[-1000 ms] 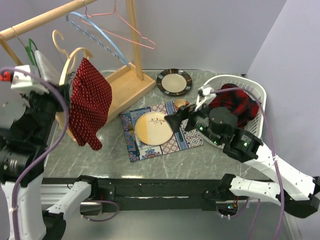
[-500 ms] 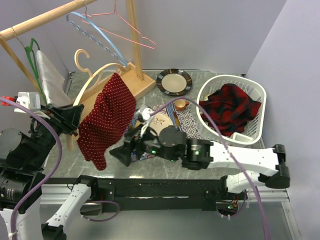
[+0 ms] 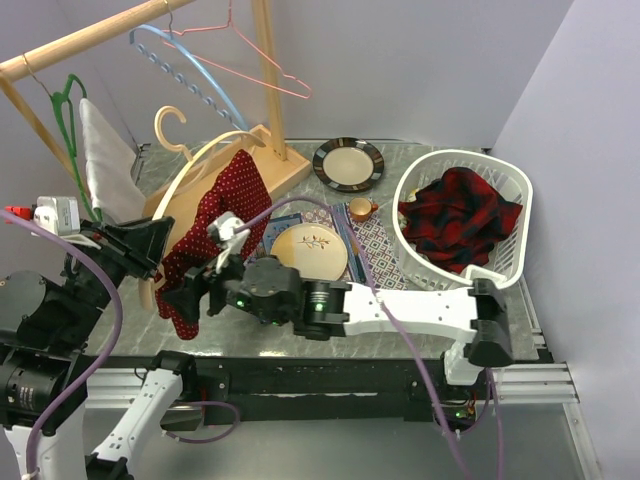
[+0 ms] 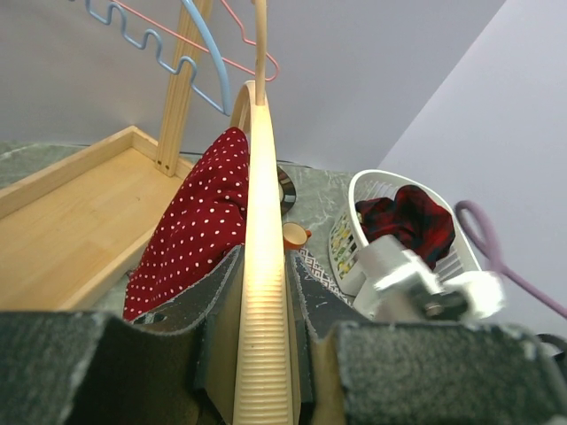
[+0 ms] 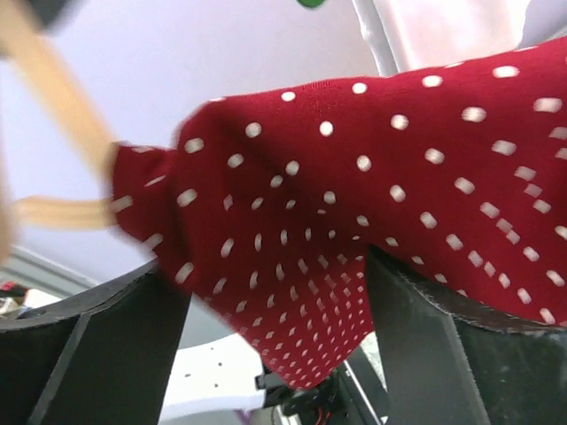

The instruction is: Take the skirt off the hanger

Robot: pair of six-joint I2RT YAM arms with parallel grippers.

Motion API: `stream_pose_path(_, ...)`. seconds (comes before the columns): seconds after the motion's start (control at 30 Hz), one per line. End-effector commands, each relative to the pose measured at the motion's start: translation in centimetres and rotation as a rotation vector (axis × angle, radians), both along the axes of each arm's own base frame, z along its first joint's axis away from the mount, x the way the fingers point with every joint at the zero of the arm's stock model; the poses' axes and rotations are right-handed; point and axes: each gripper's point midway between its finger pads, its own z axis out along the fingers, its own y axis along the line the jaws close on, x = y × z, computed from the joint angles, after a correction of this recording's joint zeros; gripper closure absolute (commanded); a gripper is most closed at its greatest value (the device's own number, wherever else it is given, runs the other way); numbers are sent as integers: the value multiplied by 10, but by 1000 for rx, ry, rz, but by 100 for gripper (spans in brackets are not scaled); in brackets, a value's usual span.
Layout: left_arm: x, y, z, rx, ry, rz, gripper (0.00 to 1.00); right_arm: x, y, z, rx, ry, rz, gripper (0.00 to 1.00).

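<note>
The skirt still hangs over the hanger, so the robot's right gripper should grab the skirt's lower part (image 3: 184,324) and pull it off toward the basket.
The skirt (image 3: 218,220) is dark red with white dots and drapes over a pale wooden hanger (image 3: 190,165), held tilted over the table's left side. My left gripper (image 3: 150,247) is shut on the hanger's ribbed arm (image 4: 264,221); in the left wrist view that gripper (image 4: 263,266) has the skirt (image 4: 204,212) hanging to the left of the arm. My right gripper (image 3: 190,292) is at the skirt's lower part. In the right wrist view the skirt (image 5: 354,177) hangs between the fingers (image 5: 97,345) of my right gripper (image 5: 276,292), which stand wide apart.
A wooden rack (image 3: 240,170) at the back left carries blue (image 3: 190,70), pink (image 3: 250,50) and green (image 3: 68,95) hangers. A white basket (image 3: 460,155) with red plaid cloth stands at right. A plate (image 3: 308,250) on a placemat, an orange cup (image 3: 360,208) and a dark-rimmed plate (image 3: 348,163) lie mid-table.
My right arm swung from beside the basket across the table to the skirt's lower part. The left arm lowered the hanger and skirt and tilted them toward the table.
</note>
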Motion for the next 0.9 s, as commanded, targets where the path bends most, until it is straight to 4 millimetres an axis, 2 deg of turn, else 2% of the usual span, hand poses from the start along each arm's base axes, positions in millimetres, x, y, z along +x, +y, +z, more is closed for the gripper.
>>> stream_pose_path(0.0,-8,0,40,-37,-149,-7,99,5,10,21,35,-33,-23,26)
stream_pose_path(0.03,-7,0,40,-35,-150,-5,99,4,11,18,31,-32,-22,32)
stream_pose_path(0.07,-7,0,41,-35,-153,-5,99,7,10,16,32,-31,-32,48)
stream_pose_path(0.17,-4,5,41,-25,-150,25,99,9,4,13,25,-30,-54,78)
stream_pose_path(0.23,1,11,38,-7,-144,61,99,12,-7,11,17,-34,-78,86)
stream_pose_path(0.27,4,14,35,1,-141,79,99,18,-14,9,11,-40,-116,94)
stream_pose_path(0.33,10,24,32,18,-136,144,99,27,-32,7,-3,-46,-173,95)
stream_pose_path(0.37,13,29,28,24,-126,169,99,29,-37,7,-13,-52,-193,93)
stream_pose_path(0.4,17,32,26,37,-119,188,99,34,-49,13,-10,-60,-227,93)
stream_pose_path(0.43,18,32,24,43,-116,194,99,38,-55,6,-28,-66,-245,100)
stream_pose_path(0.47,21,37,22,45,-109,223,99,43,-62,5,-33,-75,-271,100)
stream_pose_path(0.5,22,38,21,54,-106,229,99,46,-72,12,-20,-76,-296,100)
stream_pose_path(0.53,22,40,21,56,-108,237,99,49,-78,4,-41,-77,-309,100)
stream_pose_path(0.63,24,42,22,65,-109,249,99,61,-98,1,-50,-81,-367,100)
stream_pose_path(0.7,24,42,23,67,-108,249,99,68,-109,4,-39,-76,-390,99)
stream_pose_path(0.8,24,43,23,66,-111,252,99,72,-119,1,-33,-77,-388,83)
stream_pose_path(0.83,24,42,22,65,-109,252,99,71,-120,-4,-40,-77,-383,83)
stream_pose_path(0.87,25,42,22,65,-109,251,99,69,-118,-5,-42,-78,-358,92)
